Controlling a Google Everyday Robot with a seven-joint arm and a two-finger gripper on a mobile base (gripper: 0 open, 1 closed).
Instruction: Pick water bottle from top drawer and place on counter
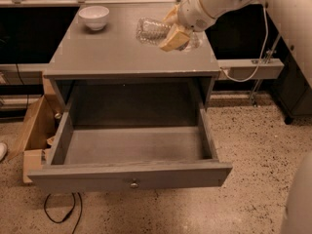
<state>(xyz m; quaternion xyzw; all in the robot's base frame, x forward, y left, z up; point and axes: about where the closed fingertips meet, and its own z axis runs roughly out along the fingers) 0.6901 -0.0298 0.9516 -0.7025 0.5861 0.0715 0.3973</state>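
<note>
The robot's gripper needs to set the water bottle down on the grey counter's end (169, 44) across from the white bowl.
The clear ribbed water bottle (148, 30) lies sideways in my gripper (171, 29), held over the far right part of the grey counter (112, 52). The tan fingers (174, 38) are shut on the bottle's middle, and its label band is hidden by them. I cannot tell whether the bottle touches the counter. The top drawer (131, 174) is pulled fully open below the counter, with a small round knob (133, 183) on its front panel. Nothing lies inside it.
A white bowl (94, 17) stands at the counter's back left. A cardboard box (35, 135) sits on the floor left of the drawer. A black cable (61, 211) lies on the speckled floor under the drawer front. A dark cabinet (295, 89) stands at the right.
</note>
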